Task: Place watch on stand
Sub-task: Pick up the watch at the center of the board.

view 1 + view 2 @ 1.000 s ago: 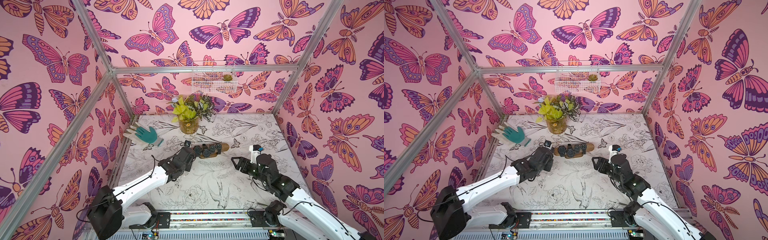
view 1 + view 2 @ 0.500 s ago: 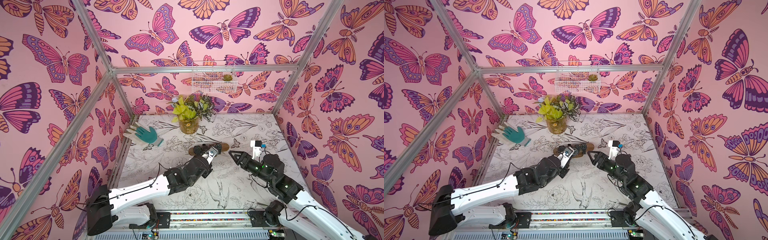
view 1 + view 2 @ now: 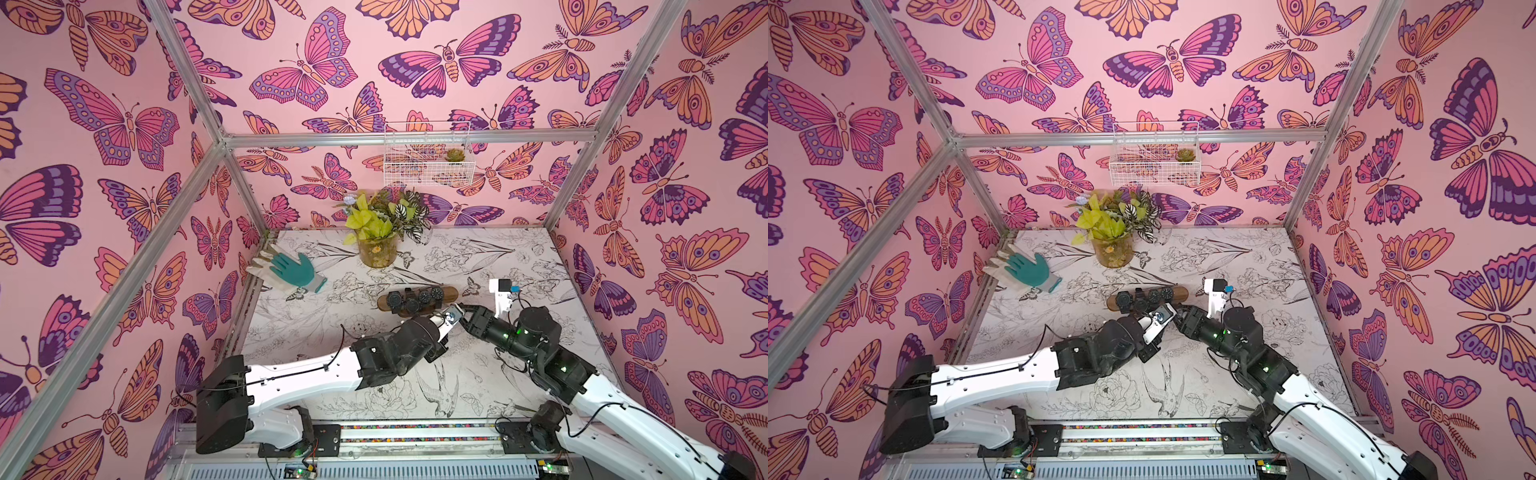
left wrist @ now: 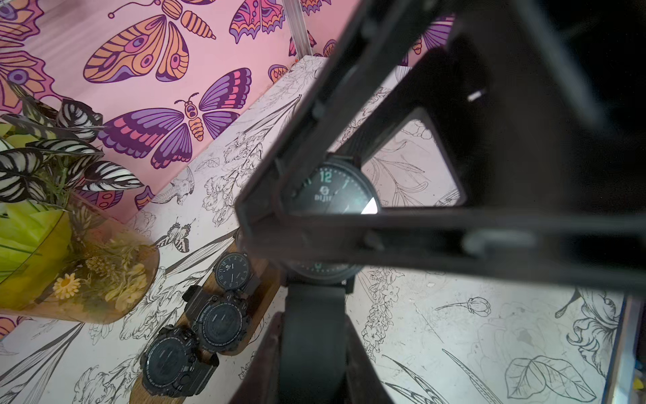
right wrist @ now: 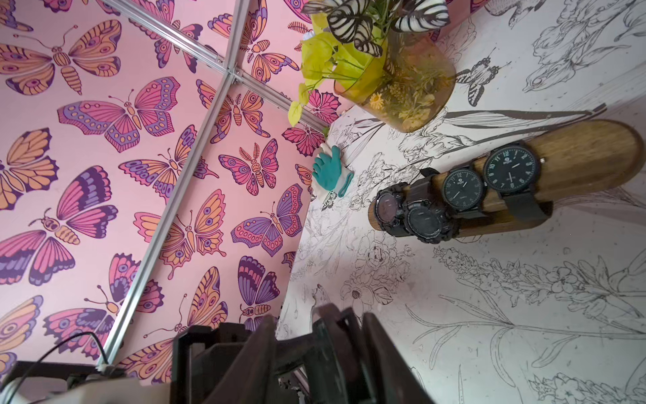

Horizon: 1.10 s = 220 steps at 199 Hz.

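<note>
The watch face points back toward the wrist of my left gripper, so my right gripper will hold the case of the watch while my left gripper grabs the strap (image 4: 339, 313) by its edge.
A black watch (image 4: 328, 196) with green numerals hangs in the air just in front of the stand (image 3: 449, 293), a brown wooden bar that carries several other black watches (image 3: 413, 299). My left gripper (image 4: 314, 332) is shut on the watch's strap (image 4: 313, 335). My right gripper (image 5: 318, 325) has a finger on each side of the watch case (image 5: 332, 335). One finger lies against the case and a gap shows at the other. In both top views the two grippers meet at the watch (image 3: 1160, 316). The right end of the stand (image 5: 587, 150) is bare.
A teal and white glove (image 3: 297, 272) lies at the back left by the wall. A glass vase of plants (image 3: 376, 249) stands behind the stand. A white wire basket (image 3: 428, 158) hangs on the back wall. Pink butterfly walls enclose the table.
My left arm has swung right from the stand's left side, carrying the watch. My right gripper has moved in to meet it, and its jaws have narrowed around the case.
</note>
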Motion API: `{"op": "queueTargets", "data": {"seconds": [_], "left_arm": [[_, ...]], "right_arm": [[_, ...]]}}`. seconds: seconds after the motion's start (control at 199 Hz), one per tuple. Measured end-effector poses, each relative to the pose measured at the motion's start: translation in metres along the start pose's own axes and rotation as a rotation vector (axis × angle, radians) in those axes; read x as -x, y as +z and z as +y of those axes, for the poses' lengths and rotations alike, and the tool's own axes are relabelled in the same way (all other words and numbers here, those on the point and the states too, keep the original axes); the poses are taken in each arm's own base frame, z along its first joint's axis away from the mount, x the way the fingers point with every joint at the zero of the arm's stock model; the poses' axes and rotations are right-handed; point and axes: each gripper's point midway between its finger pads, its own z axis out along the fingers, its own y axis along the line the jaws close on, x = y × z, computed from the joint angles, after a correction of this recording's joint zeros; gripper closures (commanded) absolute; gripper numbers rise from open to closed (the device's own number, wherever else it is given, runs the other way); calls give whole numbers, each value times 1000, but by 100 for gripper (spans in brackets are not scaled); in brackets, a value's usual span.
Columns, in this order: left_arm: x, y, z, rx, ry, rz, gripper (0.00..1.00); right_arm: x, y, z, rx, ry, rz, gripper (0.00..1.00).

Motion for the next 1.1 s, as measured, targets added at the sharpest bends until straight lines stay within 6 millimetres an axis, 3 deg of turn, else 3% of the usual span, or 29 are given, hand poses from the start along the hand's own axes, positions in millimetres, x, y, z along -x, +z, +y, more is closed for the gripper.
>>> {"op": "queueTargets", "data": {"seconds": [0.231,0.316,0.457,0.542,0.663,0.879,1.104], "left_arm": [[1,0,-3,-15,-1,-5,75],[4,0,-4,-23,-6,-16,70],[8,-3,-6,-39,-19,-30,36],[12,-8,-7,-62,-50,-44,26],[20,-22,-5,-126,-113,-73,25],[19,-47,32,-188,-309,-114,27],[11,-56,33,-314,-444,-109,33]], "right_arm": [[-2,-1,-2,-26,-56,21,100],[-1,-3,1,-36,-88,25,100],[5,-9,2,-52,-141,-3,100],[8,-13,1,-64,-181,-18,100],[9,-15,-1,-79,-266,-18,100],[9,-21,13,-24,-451,-19,100],[3,-33,38,127,-635,-42,100]]}}
